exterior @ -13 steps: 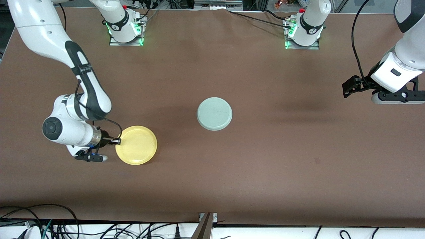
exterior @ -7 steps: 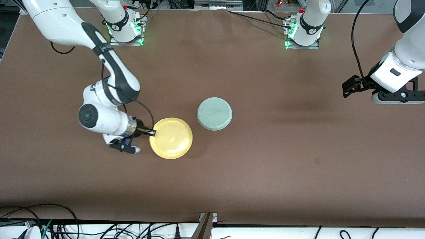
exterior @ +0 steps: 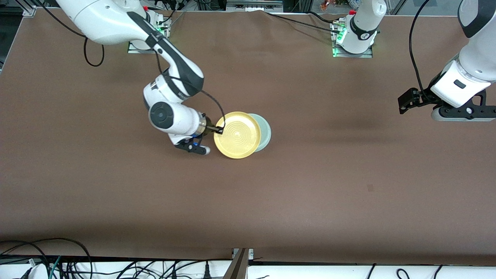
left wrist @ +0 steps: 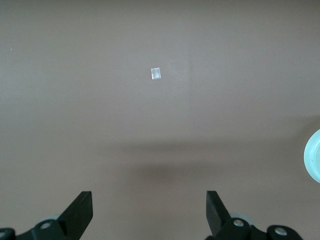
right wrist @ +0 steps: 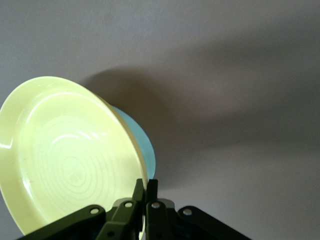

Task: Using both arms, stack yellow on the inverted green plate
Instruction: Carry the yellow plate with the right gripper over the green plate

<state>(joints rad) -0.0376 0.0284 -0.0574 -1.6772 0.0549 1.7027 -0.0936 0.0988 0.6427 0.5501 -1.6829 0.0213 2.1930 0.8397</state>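
Next, I let go of the yellow plate with my right gripper on the upturned bottom of the green plate [exterior: 248,128], so that it covers most of it.
My right gripper [exterior: 219,131] is shut on the rim of the yellow plate [exterior: 237,135] and holds it in the air, right way up, over the green plate [exterior: 264,133]. The green plate lies upside down in the middle of the table, and only its edge toward the left arm's end shows past the yellow plate. The right wrist view shows the yellow plate [right wrist: 70,160] pinched at its rim by the gripper [right wrist: 146,186], with the green plate [right wrist: 142,145] below. My left gripper [exterior: 405,104] is open and empty, waiting above the left arm's end of the table [exterior: 348,174].
The left wrist view shows the left gripper [left wrist: 149,212], a small white patch [left wrist: 156,73] on the brown cloth and a sliver of the green plate [left wrist: 313,156]. Cables hang along the table's near edge [exterior: 116,267]. The arm bases [exterior: 354,38] stand along the table's other long edge.
My right gripper has carried the yellow plate from the right arm's end of the table toward the middle, until it overlaps the green plate. The left arm has barely moved.
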